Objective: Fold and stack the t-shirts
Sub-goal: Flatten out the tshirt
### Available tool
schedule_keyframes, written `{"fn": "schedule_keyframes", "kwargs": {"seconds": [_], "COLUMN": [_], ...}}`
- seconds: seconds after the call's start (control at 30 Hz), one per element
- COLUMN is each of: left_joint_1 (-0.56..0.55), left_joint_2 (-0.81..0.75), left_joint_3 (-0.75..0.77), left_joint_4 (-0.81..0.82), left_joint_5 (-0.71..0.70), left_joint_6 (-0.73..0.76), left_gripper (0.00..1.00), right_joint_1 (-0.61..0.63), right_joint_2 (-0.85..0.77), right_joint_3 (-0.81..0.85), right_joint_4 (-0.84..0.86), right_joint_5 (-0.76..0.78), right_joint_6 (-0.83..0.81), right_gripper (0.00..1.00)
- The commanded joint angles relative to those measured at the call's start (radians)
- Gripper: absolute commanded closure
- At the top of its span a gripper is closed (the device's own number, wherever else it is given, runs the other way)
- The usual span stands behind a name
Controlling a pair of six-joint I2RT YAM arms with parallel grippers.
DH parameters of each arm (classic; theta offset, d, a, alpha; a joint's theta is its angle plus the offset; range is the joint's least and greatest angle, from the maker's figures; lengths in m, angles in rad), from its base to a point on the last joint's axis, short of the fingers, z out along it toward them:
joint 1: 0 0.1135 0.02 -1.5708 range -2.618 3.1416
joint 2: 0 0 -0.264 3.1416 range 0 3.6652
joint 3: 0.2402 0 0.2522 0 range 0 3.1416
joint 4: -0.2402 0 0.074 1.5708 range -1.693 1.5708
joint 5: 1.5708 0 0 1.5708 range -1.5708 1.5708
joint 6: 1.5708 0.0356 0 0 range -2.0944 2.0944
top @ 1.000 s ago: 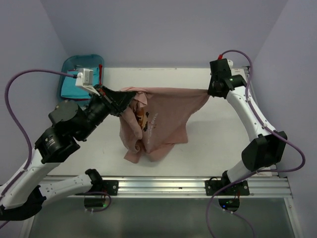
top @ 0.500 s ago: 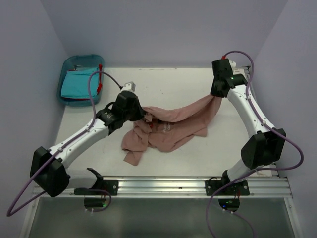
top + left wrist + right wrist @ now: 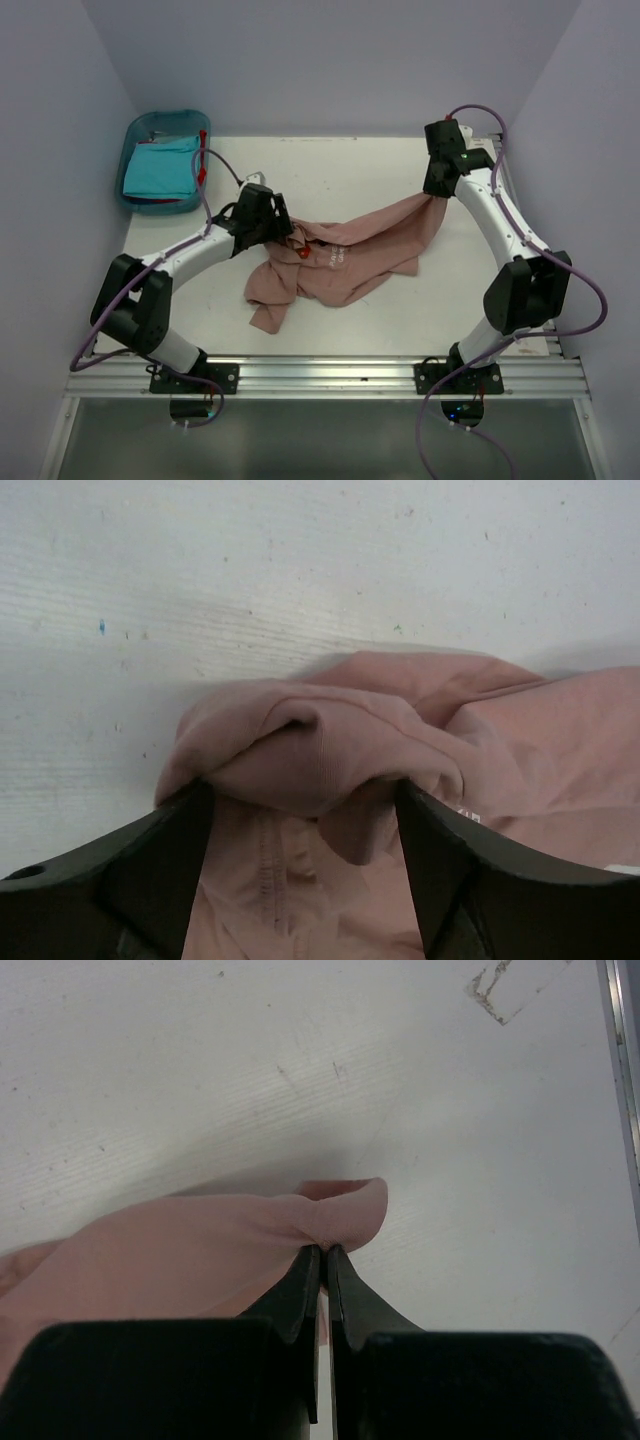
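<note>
My left gripper needs to back off, as a loose heap of the pink t-shirt fills its open fingers, and pinch the flap (image 3: 355, 828) beside the shirt's red print before lifting.
A dusty pink t-shirt (image 3: 345, 258) lies crumpled across the middle of the table, with its right end lifted toward my right gripper (image 3: 437, 196). That gripper (image 3: 325, 1248) is shut on a folded edge of the pink t-shirt (image 3: 200, 1250), just above the table. My left gripper (image 3: 290, 236) is low over the shirt's left end. Its jaws (image 3: 300, 792) stand wide open, with a bunch of the pink cloth (image 3: 320, 745) lying loose between the fingers. A turquoise t-shirt (image 3: 160, 168) lies folded in the bin, and a bit of red (image 3: 203, 165) shows at its right side.
The blue plastic bin (image 3: 165, 114) sits at the table's far left corner. The white table (image 3: 340, 165) is closed in by purple walls on three sides. A metal rail (image 3: 330, 375) runs along the near edge by the arm bases.
The left arm came down from holding the shirt stretched in the air, reached out low to the table and opened its jaws. The shirt now lies slumped. The right gripper kept its grip.
</note>
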Motion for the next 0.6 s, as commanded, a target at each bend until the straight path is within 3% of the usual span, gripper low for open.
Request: {"fn": "schedule_keyframes", "kwargs": {"seconds": [0.0,0.07,0.2,0.47,0.57], "left_joint_1": [0.005,0.005,0.005,-0.079,-0.134], "left_joint_2": [-0.039,-0.057,-0.105,-0.148,-0.096], "left_joint_3": [0.005,0.023,0.046,0.118,0.164], "left_joint_4": [0.104,0.088,0.099,-0.019,-0.092], "left_joint_5": [-0.095,-0.115,-0.017,0.132,0.117], "left_joint_6": [0.068,0.088,0.156,0.245,0.271], "left_gripper": [0.18,0.11,0.11,0.25,0.31], "right_joint_1": [-0.007,-0.007,-0.007,-0.007,-0.007], "right_joint_2": [0.004,0.007,0.017,0.027,0.028], "right_joint_3": [0.002,0.000,-0.004,-0.012,-0.012], "right_joint_4": [0.011,0.013,0.017,0.025,0.027], "right_joint_5": [0.017,0.009,0.003,-0.006,-0.017], "right_joint_6": [0.000,0.000,0.000,0.000,0.002], "right_gripper": [1.00,1.00,1.00,1.00,1.00]}}
